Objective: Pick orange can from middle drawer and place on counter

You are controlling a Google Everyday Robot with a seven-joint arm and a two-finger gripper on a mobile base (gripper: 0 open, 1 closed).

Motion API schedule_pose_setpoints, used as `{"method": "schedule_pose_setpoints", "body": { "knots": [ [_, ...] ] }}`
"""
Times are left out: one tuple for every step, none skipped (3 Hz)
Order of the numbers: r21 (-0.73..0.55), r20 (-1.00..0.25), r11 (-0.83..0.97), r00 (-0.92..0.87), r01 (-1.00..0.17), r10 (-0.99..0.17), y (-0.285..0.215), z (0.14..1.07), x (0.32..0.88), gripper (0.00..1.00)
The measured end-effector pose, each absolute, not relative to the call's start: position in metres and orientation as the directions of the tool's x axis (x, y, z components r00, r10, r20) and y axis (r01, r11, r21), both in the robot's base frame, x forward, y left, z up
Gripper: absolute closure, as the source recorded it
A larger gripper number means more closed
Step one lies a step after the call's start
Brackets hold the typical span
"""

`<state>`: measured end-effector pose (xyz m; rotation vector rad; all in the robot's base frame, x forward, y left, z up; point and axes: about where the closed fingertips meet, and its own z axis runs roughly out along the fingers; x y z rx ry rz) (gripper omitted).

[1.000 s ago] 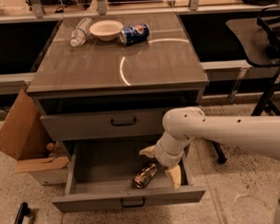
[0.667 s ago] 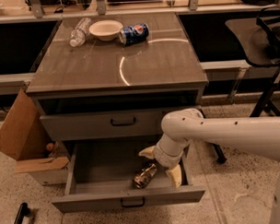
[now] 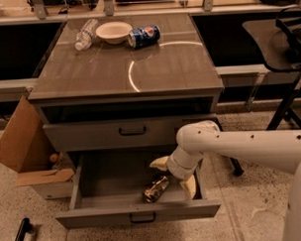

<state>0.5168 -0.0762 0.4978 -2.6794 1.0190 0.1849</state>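
My gripper will next close on the far end of the orange can (image 3: 161, 181), the end toward the back of the open middle drawer.
The orange can (image 3: 155, 188), crushed and shiny, lies on its side on the floor of the open middle drawer (image 3: 137, 213), the cabinet's lowest one. My gripper (image 3: 175, 175) reaches down into the drawer from the right, just right of the can. It is open, with one cream finger (image 3: 160, 163) behind the can and the other (image 3: 190, 186) to its right. The fingers hold nothing. The counter (image 3: 89, 75) is the glossy grey-brown cabinet top with a curved bright reflection.
On the counter's far edge lie a blue Pepsi can (image 3: 143, 36), a white bowl (image 3: 113, 31) and a clear plastic bottle (image 3: 85, 34). The drawer above (image 3: 91, 135) is closed. A cardboard box (image 3: 27, 146) stands at the left, a chair (image 3: 281, 48) at the right.
My gripper has moved down a little in the drawer. The orange can has not moved.
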Motion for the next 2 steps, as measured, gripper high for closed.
{"method": "schedule_pose_setpoints", "body": {
  "knots": [
    [-0.235,-0.222,-0.723,0.760,-0.650,-0.611,-0.083,0.484,0.531,0.00],
    [-0.255,-0.229,-0.728,0.771,-0.636,-0.594,-0.084,0.475,0.543,0.00]
  ]
}}
